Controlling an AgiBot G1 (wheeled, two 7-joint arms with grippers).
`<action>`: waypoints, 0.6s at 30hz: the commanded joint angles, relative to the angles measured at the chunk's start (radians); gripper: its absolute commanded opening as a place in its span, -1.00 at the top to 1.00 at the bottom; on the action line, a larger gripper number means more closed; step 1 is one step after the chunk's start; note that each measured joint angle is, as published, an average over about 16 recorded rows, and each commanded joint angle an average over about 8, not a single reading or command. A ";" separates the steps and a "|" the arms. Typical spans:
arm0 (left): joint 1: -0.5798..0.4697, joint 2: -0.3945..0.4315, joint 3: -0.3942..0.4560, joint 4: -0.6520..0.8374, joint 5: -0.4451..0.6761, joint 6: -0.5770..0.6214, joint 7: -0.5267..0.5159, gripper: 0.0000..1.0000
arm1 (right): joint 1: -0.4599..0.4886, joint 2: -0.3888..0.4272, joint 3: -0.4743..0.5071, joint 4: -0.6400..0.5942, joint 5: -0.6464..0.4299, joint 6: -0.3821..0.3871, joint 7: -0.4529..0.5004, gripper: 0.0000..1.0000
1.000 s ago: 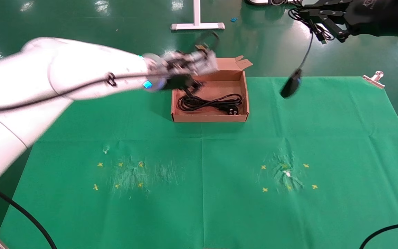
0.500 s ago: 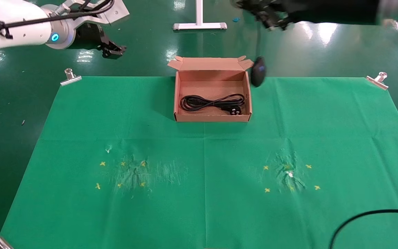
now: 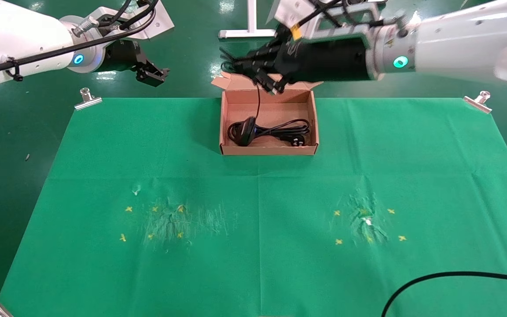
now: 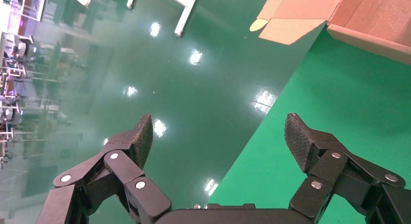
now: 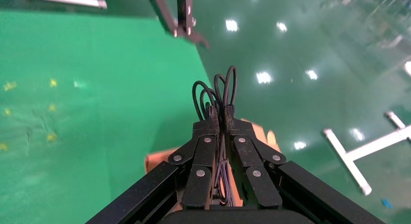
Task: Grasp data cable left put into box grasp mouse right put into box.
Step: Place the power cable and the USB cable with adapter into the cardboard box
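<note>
The robot's right gripper needs to release the cord of the black power adapter, which now hangs low in the box, by the coiled power cable (image 3: 258, 137), against the front side of the brown cardboard box.
The brown cardboard box (image 3: 266, 150) stands at the back middle of the green cloth. The thick black power cable (image 3: 286, 129) lies coiled inside it. The black mouse is low in the box's left end, over the coil, hanging by its thin cord (image 3: 258, 99). I cannot tell whether it rests on the coil. My right gripper (image 3: 253, 72) is above the box's back edge, shut on the bunched loops of the mouse cord (image 5: 218, 90). My left gripper (image 3: 153, 75) is open and empty, beyond the cloth's back left edge.
Metal clips (image 3: 87, 97) (image 3: 479, 100) pin the cloth's back corners. A white stand foot (image 3: 247, 31) is on the floor behind the box. A black cable (image 3: 434, 281) crosses the front right corner. The box flap (image 4: 291, 20) shows in the left wrist view.
My right arm swung left over the box, carrying the mouse from beside the box's right wall into its left end. My left arm rose and pulled back from over the box to the back left.
</note>
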 commanded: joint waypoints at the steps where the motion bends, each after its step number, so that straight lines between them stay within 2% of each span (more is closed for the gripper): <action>1: 0.002 -0.005 0.001 -0.019 0.018 0.005 -0.023 -1.00 | -0.001 -0.017 -0.008 -0.023 -0.012 0.012 -0.006 1.00; 2: 0.003 -0.007 0.001 -0.025 0.024 0.007 -0.030 -1.00 | -0.002 -0.019 -0.012 -0.033 -0.019 0.022 -0.011 0.89; 3: 0.003 -0.008 0.002 -0.029 0.028 0.008 -0.035 -1.00 | -0.003 -0.021 -0.015 -0.041 -0.025 0.030 -0.017 0.68; 9: 0.004 -0.016 0.003 -0.050 0.045 0.014 -0.054 -1.00 | -0.007 -0.033 -0.038 -0.081 -0.062 0.066 -0.038 -0.82; 10: 0.004 -0.017 0.003 -0.051 0.046 0.014 -0.055 -1.00 | -0.007 -0.035 -0.039 -0.083 -0.065 0.068 -0.039 -0.97; 18: 0.005 -0.015 0.004 -0.048 0.045 0.015 -0.054 -1.00 | -0.008 -0.031 -0.037 -0.079 -0.062 0.066 -0.036 -1.00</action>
